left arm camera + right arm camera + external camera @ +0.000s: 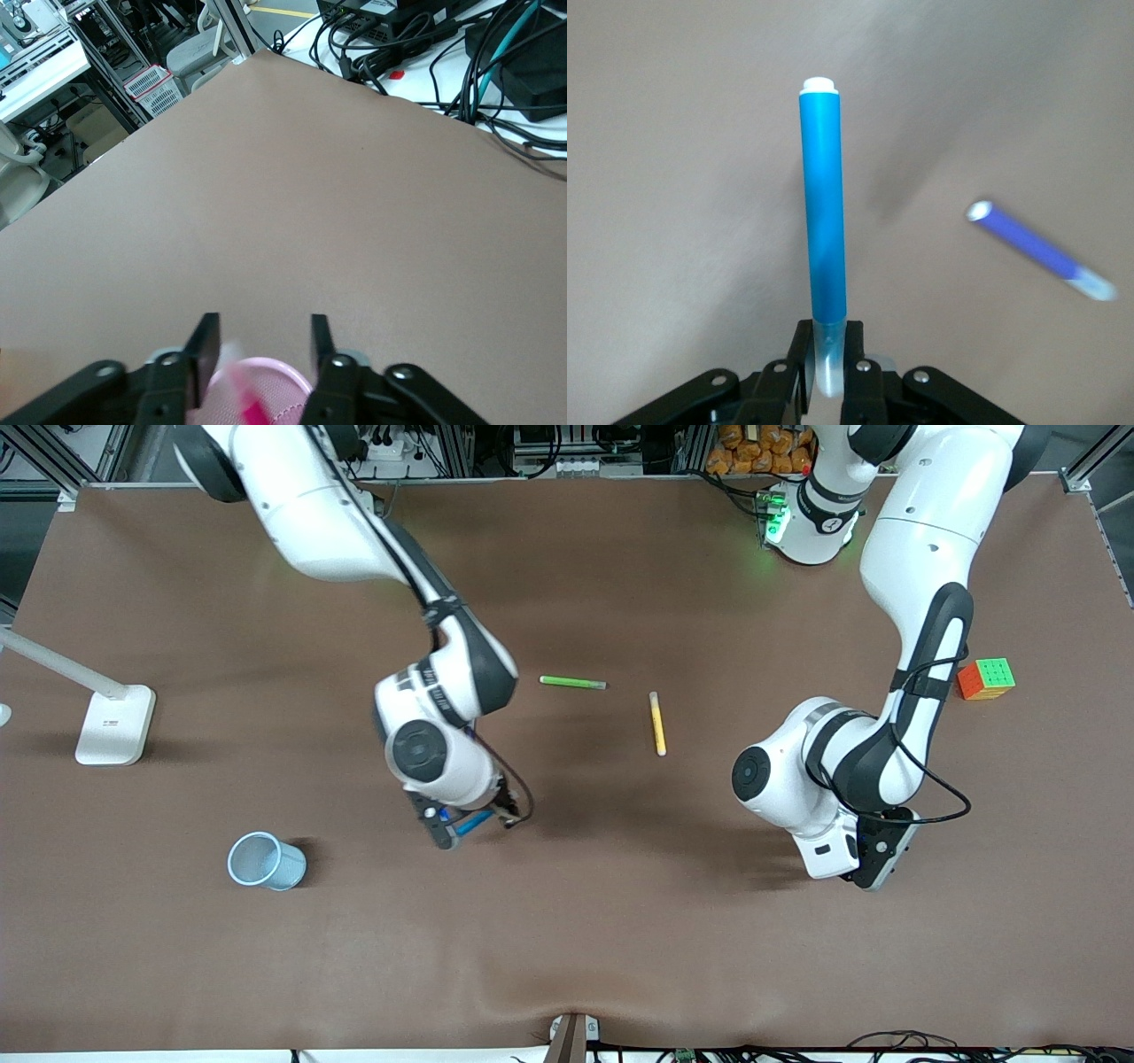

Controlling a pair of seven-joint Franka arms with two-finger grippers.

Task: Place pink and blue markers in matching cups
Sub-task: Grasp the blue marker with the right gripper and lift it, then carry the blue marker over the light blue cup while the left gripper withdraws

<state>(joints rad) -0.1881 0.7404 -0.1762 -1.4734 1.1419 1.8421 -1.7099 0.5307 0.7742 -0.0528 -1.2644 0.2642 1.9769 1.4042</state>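
My right gripper is holding the sky-blue marker above the table. It will let go of the marker inside the pale blue mesh cup point(260, 866), leaning within the cup's rim.
My right gripper point(464, 829) is shut on the sky-blue marker point(478, 819), holding it by its pale cap above the table. In the right wrist view the marker point(823, 221) sticks out from between the fingers point(859, 354). The pale blue mesh cup point(266, 861) stands toward the right arm's end of the table. My left gripper point(875, 861) is open over the pink mesh cup point(299, 379), which it hides in the front view. The magenta-pink marker point(253, 411) shows blurred inside the cup's rim, between the open fingers point(209, 341) of my left gripper point(262, 324).
A dark purple pen point(1041, 251) lies on the table under my right gripper. A green pen point(573, 682) and a yellow pen point(656, 724) lie mid-table. A colour cube point(985, 678) sits toward the left arm's end. A white lamp base point(115, 724) stands toward the right arm's end.
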